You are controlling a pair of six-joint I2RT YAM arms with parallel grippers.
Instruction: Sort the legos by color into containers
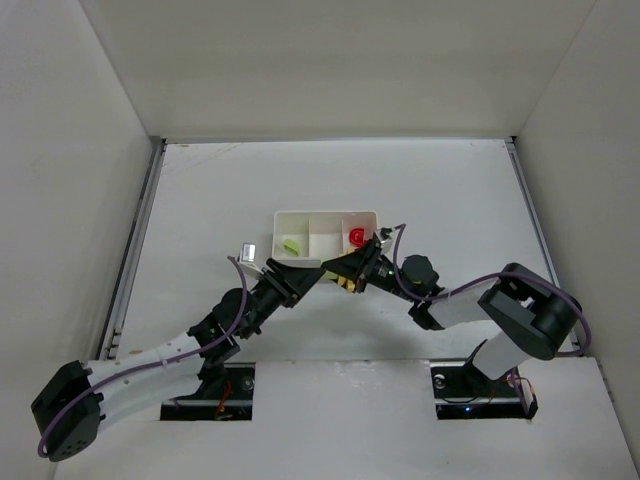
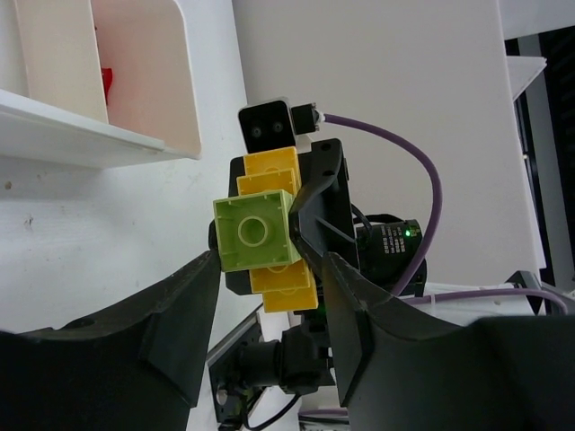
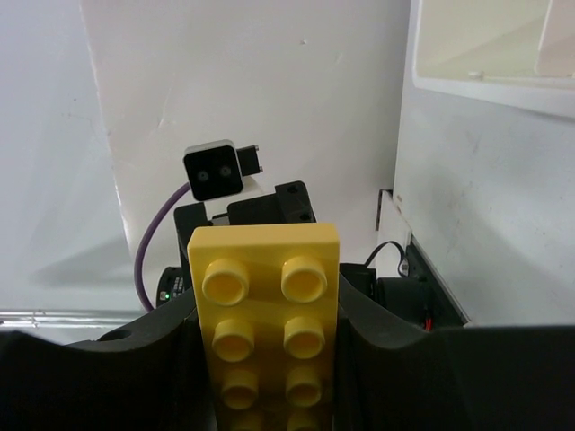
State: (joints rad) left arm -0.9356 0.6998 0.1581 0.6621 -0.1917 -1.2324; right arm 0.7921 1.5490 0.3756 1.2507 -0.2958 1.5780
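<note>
The fingertips of my right gripper reach the light green lego, so my left gripper needs to hold it while my right gripper backs away and grips only the yellow lego (image 2: 289, 300).
The white tray (image 1: 325, 215) stands mid-table; its left container holds a light green lego (image 1: 290, 244) and its right one a red lego (image 1: 358, 237). Just in front of it my two grippers meet. My right gripper (image 3: 265, 305) is shut on a yellow lego (image 3: 267, 314), studs facing its camera. In the left wrist view that yellow lego (image 2: 280, 287) carries a light green lego (image 2: 256, 232) stuck to its face. My left gripper (image 2: 269, 269) faces the stack with jaws apart. The green brick sits just at its fingertips (image 2: 208, 269).
The tray's corner (image 2: 135, 90) shows at the upper left of the left wrist view, with the red lego (image 2: 106, 81) inside. White enclosure walls (image 1: 80, 150) surround the table. Both arm bases (image 1: 470, 385) sit at the near edge.
</note>
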